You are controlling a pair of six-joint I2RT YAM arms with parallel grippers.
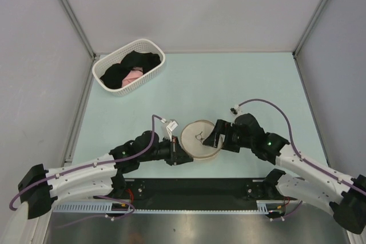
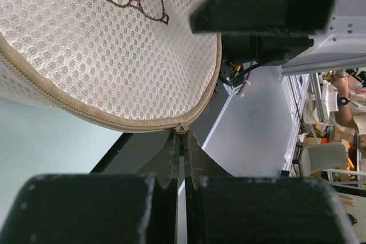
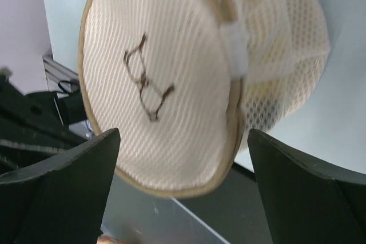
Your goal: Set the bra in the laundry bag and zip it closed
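Note:
The robot's left gripper alone is on the zipper pull and the laundry bag's other side is loose, so next the right gripper pinches the tan zipper seam [image 3: 235, 115] before zipping.
The laundry bag [image 1: 201, 139], a round cream mesh pod with a dark bra icon, lies near the table's front edge between my two grippers. The bra is hidden; only a yellowish tint shows through the mesh of the lower half [image 3: 280, 78]. My left gripper [image 1: 182, 154] is at the bag's near-left rim. In the left wrist view the left gripper [image 2: 183, 139] is shut on the zipper pull [image 2: 181, 128] at the tan zipper seam. My right gripper [image 1: 216, 135] is open at the bag's right side. In the right wrist view the right gripper [image 3: 183, 135] straddles the bag [image 3: 166, 78], with gaps on both sides.
A white slotted basket [image 1: 150, 43] with black and pink garments [image 1: 131, 68] stands at the back left. The black strip and metal edge of the table front [image 1: 200, 190] run just in front of the bag. Grey walls enclose the table.

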